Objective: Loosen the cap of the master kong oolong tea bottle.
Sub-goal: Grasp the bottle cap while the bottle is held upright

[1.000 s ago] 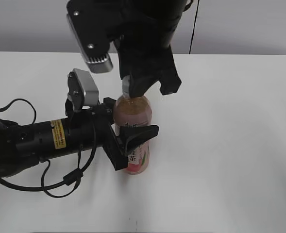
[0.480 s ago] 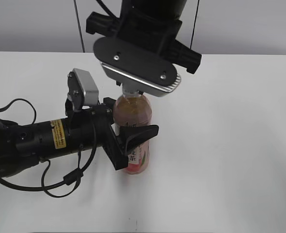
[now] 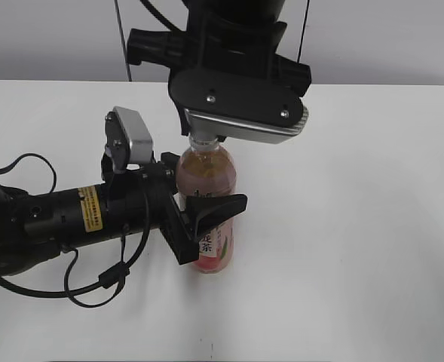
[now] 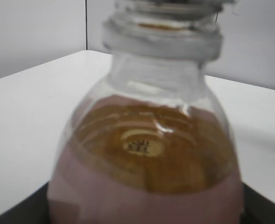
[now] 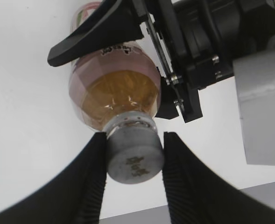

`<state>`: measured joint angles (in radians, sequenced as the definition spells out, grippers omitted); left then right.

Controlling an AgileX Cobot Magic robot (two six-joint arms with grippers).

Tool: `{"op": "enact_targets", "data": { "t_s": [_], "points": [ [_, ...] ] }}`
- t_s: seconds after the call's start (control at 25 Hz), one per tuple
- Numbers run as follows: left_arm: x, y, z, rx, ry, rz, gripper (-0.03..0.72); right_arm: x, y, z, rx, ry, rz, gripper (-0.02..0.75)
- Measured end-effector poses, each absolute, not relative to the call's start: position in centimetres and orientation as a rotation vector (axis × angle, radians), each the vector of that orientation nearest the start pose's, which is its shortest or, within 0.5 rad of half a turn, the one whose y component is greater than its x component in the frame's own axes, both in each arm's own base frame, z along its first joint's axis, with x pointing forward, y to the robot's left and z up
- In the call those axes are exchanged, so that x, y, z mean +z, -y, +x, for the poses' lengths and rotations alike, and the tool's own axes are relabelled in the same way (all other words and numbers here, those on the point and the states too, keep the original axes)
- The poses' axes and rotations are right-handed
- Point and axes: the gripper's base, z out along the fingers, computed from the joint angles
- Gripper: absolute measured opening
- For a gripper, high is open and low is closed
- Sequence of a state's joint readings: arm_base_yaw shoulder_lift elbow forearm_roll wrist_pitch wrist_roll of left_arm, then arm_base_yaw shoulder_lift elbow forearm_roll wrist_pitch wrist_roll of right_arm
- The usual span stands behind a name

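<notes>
My right gripper should set the cap down on the open white table, across the bottle point(image 3: 362, 259) from my left gripper.
The master kong oolong tea bottle point(image 3: 206, 175) stands upright mid-table, amber-pink tea inside and a pink label low down. My left gripper point(image 3: 215, 213) is shut round its body from the left; the left wrist view shows the bottle's shoulder point(image 4: 146, 158) filling the frame. My right gripper point(image 5: 134, 138) comes down from above, with both black ribbed fingers pressed on the sides of the cap point(image 5: 135, 157). The cap looks grey in shadow and has a faint mark on top. In the exterior view the right wrist point(image 3: 240, 98) hides the cap.
The white table point(image 3: 357, 226) spreads all round the bottle. A grey wall runs along the back. The left arm and its loose black cables point(image 3: 93, 286) lie across the left front of the table.
The right wrist has turned about the bottle's top, its camera housing swinging from the left side round to the front and right. The bottle and left arm have not moved.
</notes>
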<state>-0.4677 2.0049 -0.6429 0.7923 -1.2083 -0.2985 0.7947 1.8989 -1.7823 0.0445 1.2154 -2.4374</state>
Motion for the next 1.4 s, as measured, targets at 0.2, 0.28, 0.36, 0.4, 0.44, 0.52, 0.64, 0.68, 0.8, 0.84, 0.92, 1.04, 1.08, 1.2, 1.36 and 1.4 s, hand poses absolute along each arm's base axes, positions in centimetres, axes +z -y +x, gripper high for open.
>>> {"op": "enact_targets", "data": {
  "t_s": [0.2, 0.28, 0.36, 0.4, 0.44, 0.52, 0.64, 0.68, 0.8, 0.84, 0.92, 1.04, 1.08, 1.2, 1.36, 1.4],
  "points": [
    [11.6, 19.6, 25.3, -0.945, -1.539, 0.965, 0.437, 30.7, -29.4, 28.3, -0.307, 0.152, -2.870, 0.275],
    [11.6, 19.6, 25.3, -0.947, -1.538, 0.963, 0.437, 30.8, -29.4, 28.2, -0.311, 0.155, -2.868, 0.275],
    [11.7, 19.6, 25.3, -0.952, -1.530, 0.960, 0.437, 31.0, -29.3, 28.2, -0.318, 0.156, -2.863, 0.275],
    [11.8, 19.6, 25.3, -0.956, -1.522, 0.958, 0.437, 31.2, -29.2, 28.1, -0.322, 0.157, -2.860, 0.275],
    [11.9, 19.7, 25.3, -0.960, -1.516, 0.956, 0.437, 31.4, -29.2, 28.0, -0.326, 0.159, -2.857, 0.275],
    [11.9, 19.7, 25.3, -0.962, -1.513, 0.954, 0.437, 31.5, -29.1, 28.0, -0.327, 0.158, -2.854, 0.275],
    [11.6, 19.6, 25.3, -0.949, -1.542, 0.959, 0.436, 32.6, -28.8, 27.8, -0.366, 0.165, -2.836, 0.273],
    [11.6, 19.6, 25.3, -0.949, -1.542, 0.957, 0.436, 32.9, -28.7, 27.7, -0.378, 0.169, -2.830, 0.273],
    [11.6, 19.6, 25.3, -0.947, -1.543, 0.957, 0.436, 33.1, -28.7, 27.7, -0.385, 0.183, -2.826, 0.273],
    [11.6, 19.6, 25.3, -0.948, -1.542, 0.957, 0.436, 33.1, -28.7, 27.7, -0.385, 0.181, -2.826, 0.273],
    [11.6, 19.6, 25.3, -0.948, -1.543, 0.956, 0.436, 33.1, -28.6, 27.8, -0.389, 0.118, -2.833, 0.273],
    [11.6, 19.6, 25.3, -0.948, -1.543, 0.956, 0.436, 33.1, -28.1, 28.2, -0.421, -0.099, -2.848, 0.273],
    [11.6, 19.6, 25.3, -0.948, -1.543, 0.956, 0.436, 33.2, -27.9, 28.4, -0.436, -0.192, -2.846, 0.273],
    [11.6, 19.6, 25.3, -0.948, -1.543, 0.956, 0.436, 33.3, -27.0, 29.2, -0.435, -0.627, -2.766, 0.273],
    [11.6, 19.6, 25.3, -0.948, -1.543, 0.956, 0.436, 33.4, -25.0, 30.9, -0.396, -1.198, -2.537, 0.273],
    [11.6, 19.6, 25.3, -0.948, -1.543, 0.956, 0.436, 33.3, -24.3, 31.5, -0.378, -1.342, -2.458, 0.273]
  ]
}}
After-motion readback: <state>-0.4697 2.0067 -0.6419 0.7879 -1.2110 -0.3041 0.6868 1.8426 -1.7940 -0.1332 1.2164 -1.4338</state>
